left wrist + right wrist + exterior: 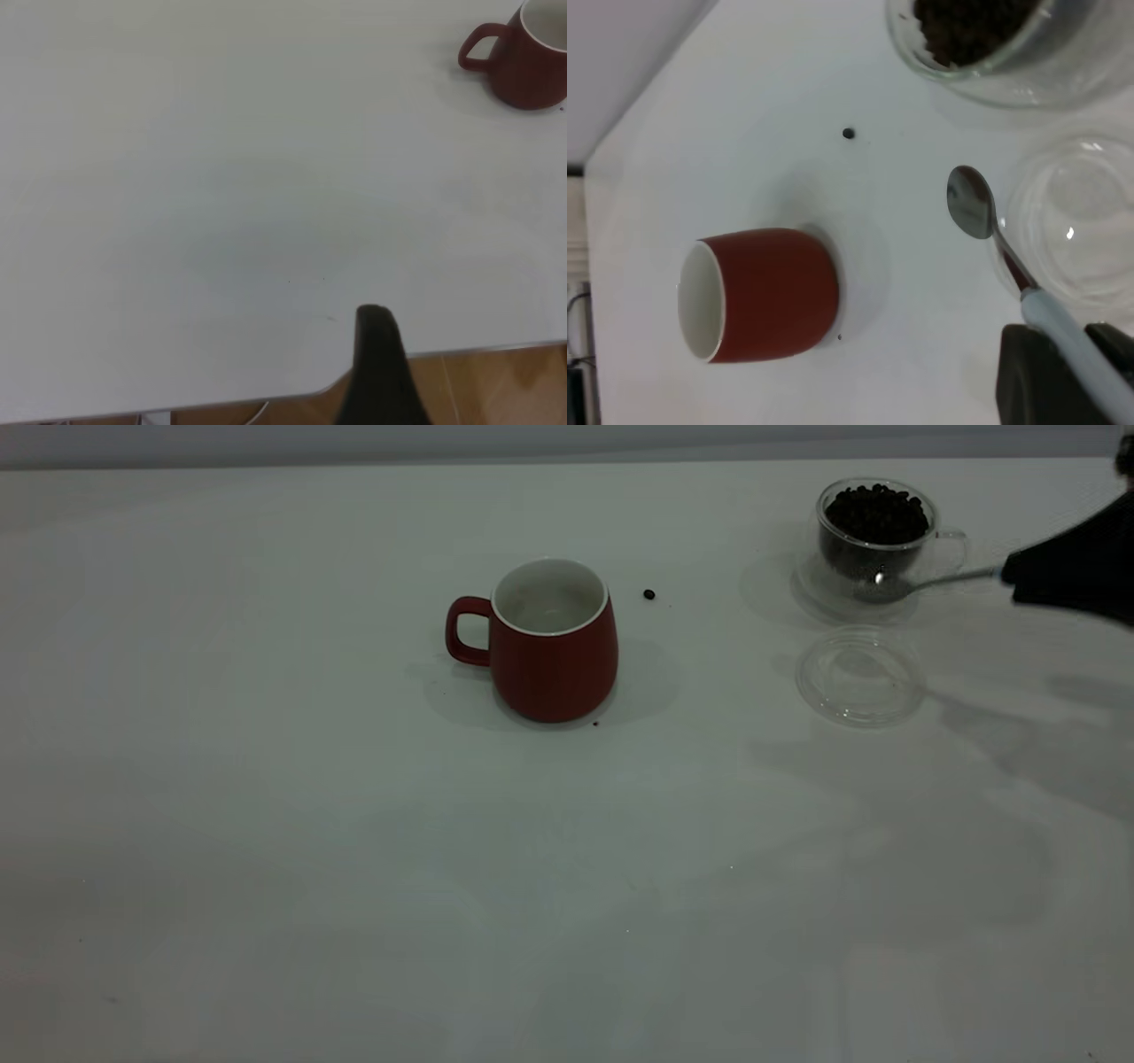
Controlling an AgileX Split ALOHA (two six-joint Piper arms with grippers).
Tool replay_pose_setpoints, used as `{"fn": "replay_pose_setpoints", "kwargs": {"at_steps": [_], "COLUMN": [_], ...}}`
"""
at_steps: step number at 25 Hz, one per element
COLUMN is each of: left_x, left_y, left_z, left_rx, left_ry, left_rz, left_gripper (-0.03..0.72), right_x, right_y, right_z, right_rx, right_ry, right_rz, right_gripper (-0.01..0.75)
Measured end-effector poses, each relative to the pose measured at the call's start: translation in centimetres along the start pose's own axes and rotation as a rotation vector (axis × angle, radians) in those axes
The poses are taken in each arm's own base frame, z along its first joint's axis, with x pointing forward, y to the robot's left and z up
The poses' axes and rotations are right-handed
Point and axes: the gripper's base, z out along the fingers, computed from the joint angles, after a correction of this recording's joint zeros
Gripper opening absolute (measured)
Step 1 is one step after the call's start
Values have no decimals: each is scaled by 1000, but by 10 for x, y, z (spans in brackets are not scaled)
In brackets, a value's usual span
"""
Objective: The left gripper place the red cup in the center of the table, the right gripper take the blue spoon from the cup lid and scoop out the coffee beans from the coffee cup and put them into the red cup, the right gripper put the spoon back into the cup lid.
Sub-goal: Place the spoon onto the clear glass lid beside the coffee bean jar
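Note:
My right gripper needs to release the blue spoon inside the clear cup lid (890,673) (1109,208), with the spoon's handle sticking out over the lid's rim.
The red cup (551,642) stands upright mid-table with its handle towards the left; it also shows in the left wrist view (523,57) and the right wrist view (766,294). My right gripper (1019,580) (1072,354) is shut on the pale blue handle of the spoon (983,217). The spoon's metal bowl (877,587) looks empty and hangs low in front of the glass coffee cup (875,527) full of beans. The clear cup lid (859,676) lies just in front of it. My left gripper (379,329) sits back at the table's edge, with one dark finger showing.
One stray coffee bean (648,594) lies on the table between the red cup and the coffee cup. A dark speck (594,724) sits by the red cup's base. The white table (266,824) spreads wide to the left and front.

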Motion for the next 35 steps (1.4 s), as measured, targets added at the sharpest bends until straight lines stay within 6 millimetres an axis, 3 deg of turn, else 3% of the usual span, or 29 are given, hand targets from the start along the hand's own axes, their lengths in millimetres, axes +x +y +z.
{"fn": "replay_pose_setpoints", "kwargs": {"at_steps": [9,25,29,35], "left_x": [0,0,0,0], "left_y": [0,0,0,0], "left_z": [0,0,0,0], "left_rx": [0,0,0,0], "left_ry": [0,0,0,0], "left_rz": [0,0,0,0], "left_gripper": [587,587,587,587], "right_x": [9,10,11,11], "right_y": [-39,-54,-55,-55], "right_z": [34,51,51,51], "right_rx": [-17,-61,-56,-54], "right_ry": [58,75,75,76], "right_rz": [94,164,146,118], "right_gripper": [101,111,188,437]}}
